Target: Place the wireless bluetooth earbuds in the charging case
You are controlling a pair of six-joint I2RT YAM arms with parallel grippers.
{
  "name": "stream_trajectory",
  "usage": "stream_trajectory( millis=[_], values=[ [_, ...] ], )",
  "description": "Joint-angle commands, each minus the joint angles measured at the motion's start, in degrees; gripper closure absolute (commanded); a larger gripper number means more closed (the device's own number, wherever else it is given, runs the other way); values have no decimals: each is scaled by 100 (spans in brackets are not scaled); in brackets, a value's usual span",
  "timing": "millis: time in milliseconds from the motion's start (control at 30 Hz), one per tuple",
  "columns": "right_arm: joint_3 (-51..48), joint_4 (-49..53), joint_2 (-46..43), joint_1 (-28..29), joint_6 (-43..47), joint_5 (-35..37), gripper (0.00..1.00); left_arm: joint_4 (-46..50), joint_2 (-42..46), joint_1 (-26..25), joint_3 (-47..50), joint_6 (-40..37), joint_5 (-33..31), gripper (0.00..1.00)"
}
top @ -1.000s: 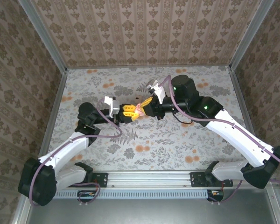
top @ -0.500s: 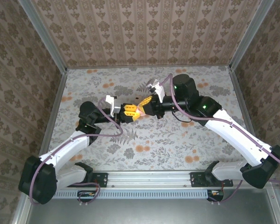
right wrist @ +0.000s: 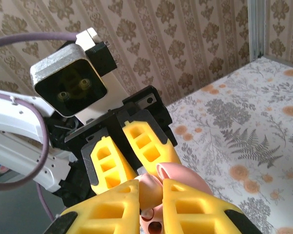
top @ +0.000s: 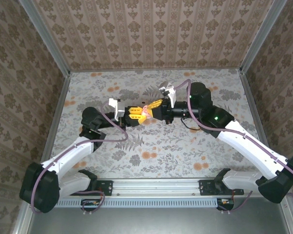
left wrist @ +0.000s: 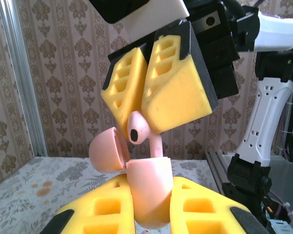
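Note:
My right gripper will open, turn its fingers and take the earbud head (left wrist: 137, 126) from another angle, because the earbud stem is only partway into the charging case's opening.
The pink charging case (left wrist: 151, 190) stands upright between the yellow fingers of my left gripper (left wrist: 150, 184), which is shut on it. Its lid (left wrist: 106, 151) hangs open to the left. My right gripper (right wrist: 154, 197) is shut on a pink earbud (right wrist: 149, 192). The earbud (left wrist: 139, 129) sits just above the case with its stem reaching down into the case's mouth. In the top view the two grippers meet tip to tip over the middle of the table, left gripper (top: 135, 116) and right gripper (top: 150, 109), with the pink case (top: 146, 112) between them.
The floral table top (top: 161, 146) is boxed in by patterned walls on three sides, with a metal rail (top: 156, 187) along the near edge. Both arms reach inward from their bases at the bottom corners.
The right arm's wrist and elbow have swung a little to the right and toward the front, while its fingers stay at the case with the earbud. The left arm has hardly moved.

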State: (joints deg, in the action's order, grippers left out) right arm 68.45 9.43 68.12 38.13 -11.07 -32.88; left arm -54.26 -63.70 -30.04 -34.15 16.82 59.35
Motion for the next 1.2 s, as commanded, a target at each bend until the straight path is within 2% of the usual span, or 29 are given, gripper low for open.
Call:
stream_trajectory(
  millis=[0,300,467,533,633,733,933,1167],
  values=[
    [-267,-346,-22,-76,-398,-159,86,-1012,-91,-46,-76,427,-119,100],
    [-325,-562,82,-273,-779,-446,86,-1214,-180,-54,-102,533,-39,100],
    [-316,-398,149,-306,-681,-535,83,-1179,-158,-63,-100,514,-38,100],
    [-296,-327,158,-306,-634,-544,80,-1153,-160,-63,-100,489,-38,100],
    [-263,-268,116,-302,-581,-485,67,-1111,-160,-63,-92,445,-38,100],
    [-209,-183,50,-304,-544,-397,61,-1052,-160,-63,-84,384,-55,100],
    [-40,-70,25,-301,-693,-269,55,-1040,-178,-63,-30,307,-104,100],
    [241,269,34,-306,-1043,191,53,-944,-160,-63,75,106,-211,100]
  ],
)
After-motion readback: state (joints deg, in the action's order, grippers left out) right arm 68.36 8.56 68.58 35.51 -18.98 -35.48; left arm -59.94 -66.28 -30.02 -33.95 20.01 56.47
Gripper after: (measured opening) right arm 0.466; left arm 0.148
